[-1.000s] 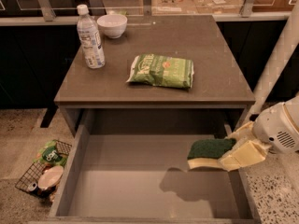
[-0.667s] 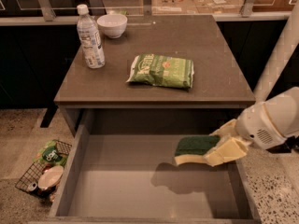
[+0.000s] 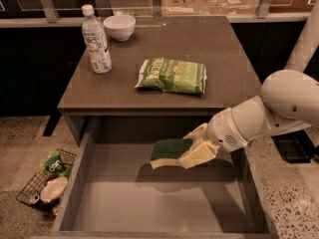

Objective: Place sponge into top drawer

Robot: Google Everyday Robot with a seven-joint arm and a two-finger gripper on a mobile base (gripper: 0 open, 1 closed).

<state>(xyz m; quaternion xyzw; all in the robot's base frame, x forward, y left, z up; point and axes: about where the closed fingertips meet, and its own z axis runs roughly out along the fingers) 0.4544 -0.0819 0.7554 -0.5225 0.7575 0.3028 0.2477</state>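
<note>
Next, my gripper lets go of the sponge on the middle of the open top drawer's grey bottom (image 3: 151,180).
The sponge (image 3: 169,152), pale yellow foam with a dark green top, is held in the air above the open top drawer (image 3: 124,203), over its middle-right part. My gripper (image 3: 192,151) comes in from the right on a white arm and is shut on the sponge's right end. The sponge lies roughly flat, green side up, and casts a shadow on the drawer's grey bottom. The drawer is pulled out wide below the grey table (image 3: 234,78).
A light-green snack bag (image 3: 173,75), a water bottle (image 3: 96,40) and a white bowl (image 3: 119,27) stand on the table. A wire basket (image 3: 45,183) with trash sits on the floor to the drawer's left. The white arm (image 3: 279,108) spans the drawer's right side.
My gripper has carried the sponge leftward from the drawer's right wall toward its middle. The arm has reached further in over the drawer.
</note>
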